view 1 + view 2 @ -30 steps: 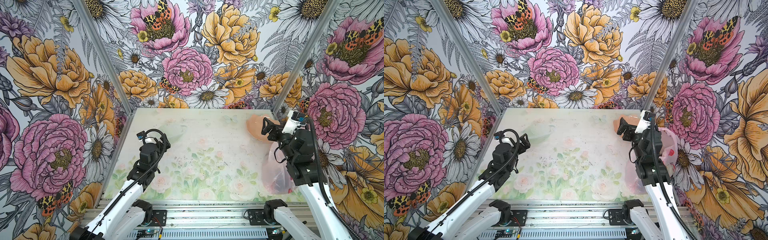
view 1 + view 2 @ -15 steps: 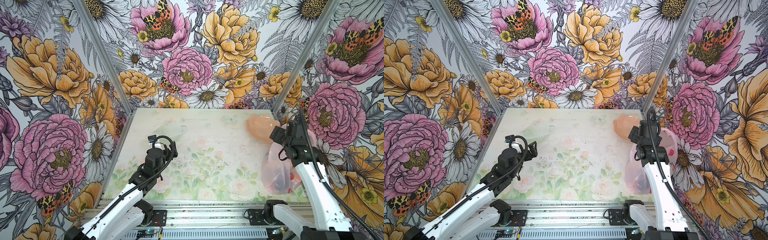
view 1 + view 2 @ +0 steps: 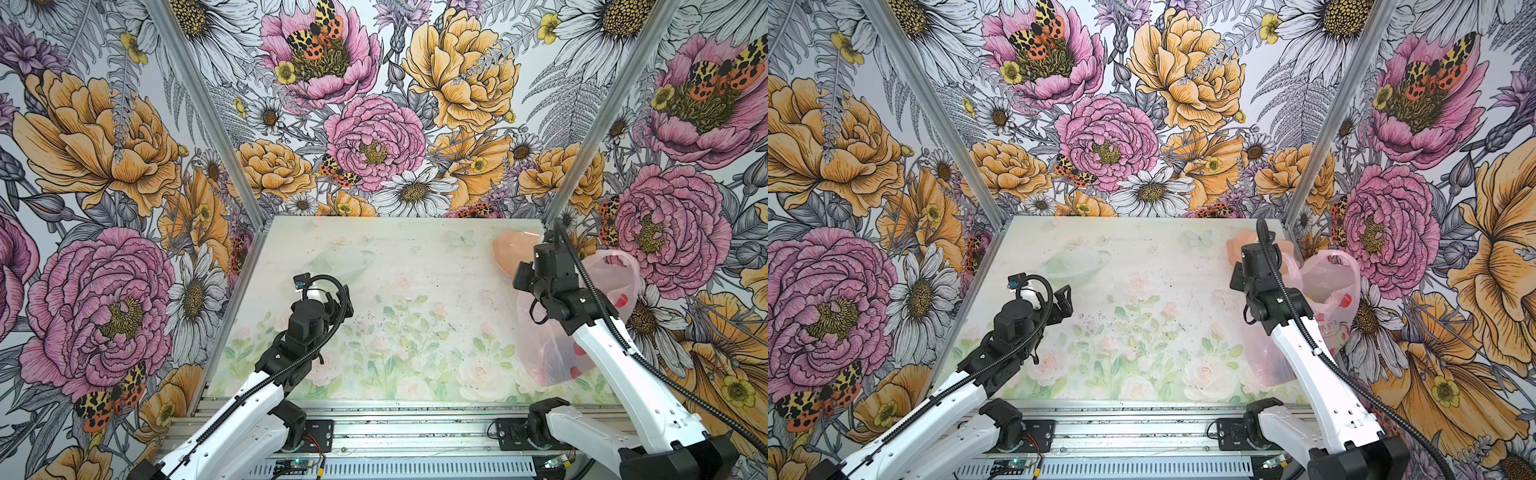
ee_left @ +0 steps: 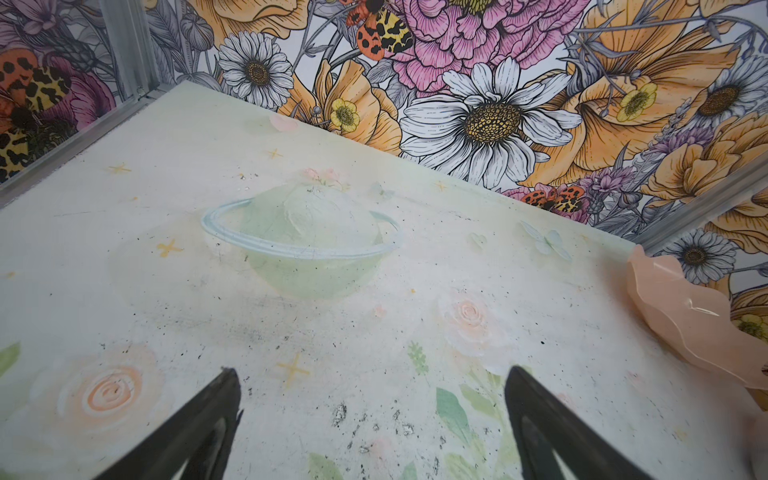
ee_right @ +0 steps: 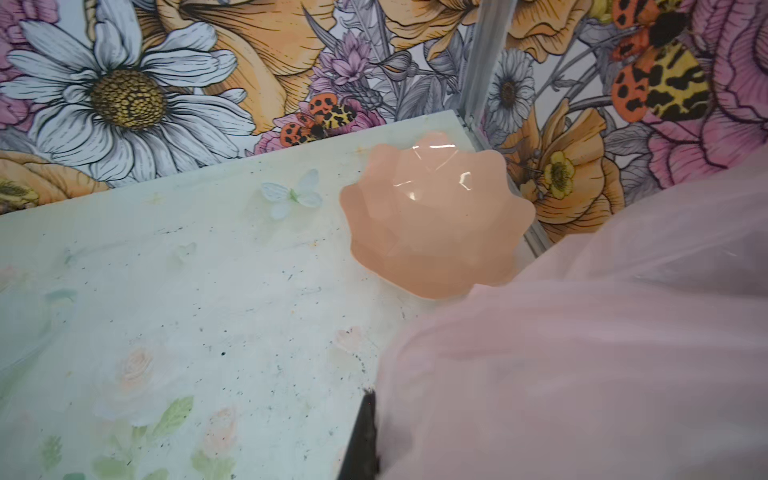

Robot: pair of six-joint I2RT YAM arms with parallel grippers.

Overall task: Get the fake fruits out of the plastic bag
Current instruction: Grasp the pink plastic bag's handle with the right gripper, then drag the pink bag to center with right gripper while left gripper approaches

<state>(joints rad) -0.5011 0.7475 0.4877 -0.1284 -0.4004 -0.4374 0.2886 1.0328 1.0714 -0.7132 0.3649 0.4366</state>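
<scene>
Next, I set the plastic bag down with my right gripper on the printed roses in the table's open middle (image 3: 429, 310) (image 5: 194, 441).
The plastic bag (image 3: 536, 353) is thin, pink and translucent with red print. It stands bunched at the table's right edge in both top views, one handle loop (image 3: 1329, 266) raised. My right gripper (image 5: 376, 399) is shut on the bag's film. One black finger (image 5: 365, 436) shows and the pink film (image 5: 582, 353) covers the other. The fake fruits are hidden inside the bag. My left gripper (image 4: 370, 374) hangs open and empty above the table's left middle (image 3: 347, 305).
A peach petal-edged bowl (image 3: 511, 249) lies tilted at the back right corner, just beyond the bag (image 5: 436, 216). Flower-printed walls with metal posts close the table on three sides. The right wall stands right behind the bag.
My right gripper went down to the bag and shut on its film. The left arm moved slightly toward the near edge and toward the middle, still open.
</scene>
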